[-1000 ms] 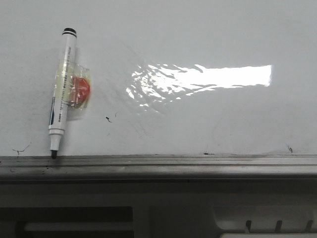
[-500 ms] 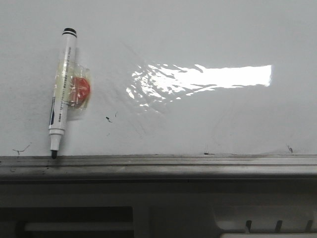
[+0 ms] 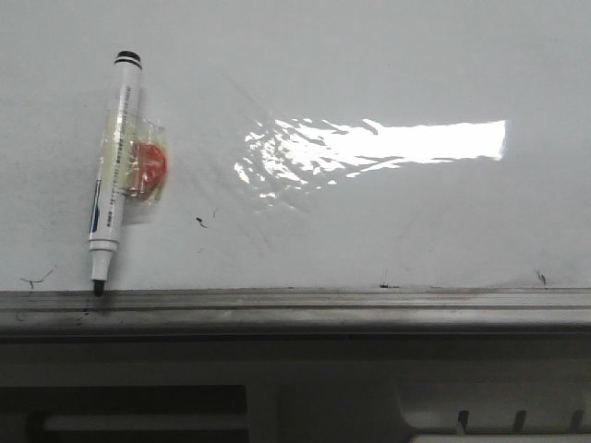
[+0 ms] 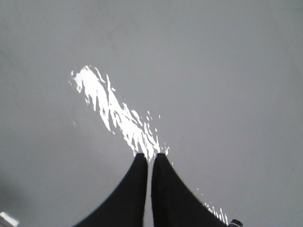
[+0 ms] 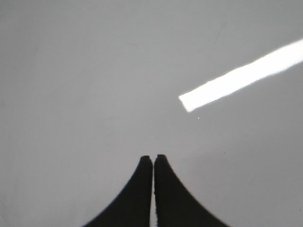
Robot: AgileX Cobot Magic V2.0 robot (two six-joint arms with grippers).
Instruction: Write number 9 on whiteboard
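Note:
My right gripper should close on the upper body (image 3: 124,92) of the white marker, just below the black top end of the marker.
The whiteboard (image 3: 369,55) fills the front view, glossy white with a wrinkled glare patch (image 3: 388,143) and a few tiny black scribbles. No number 9 shows on it. A white marker (image 3: 115,157) with black ends hangs on the board at the left, its tip down at the rail, held by clear tape and a red round piece (image 3: 148,166). Neither gripper shows in the front view. My left gripper (image 4: 150,156) is shut and empty over the board (image 4: 213,71). My right gripper (image 5: 154,158) is shut and empty over the board (image 5: 94,71).
A grey metal rail (image 3: 323,300) runs along the board's bottom edge, with dark machine parts below it. A black marker end (image 4: 236,223) peeks in at the left wrist view's lower corner. A bright glare bar (image 5: 241,78) crosses the right wrist view.

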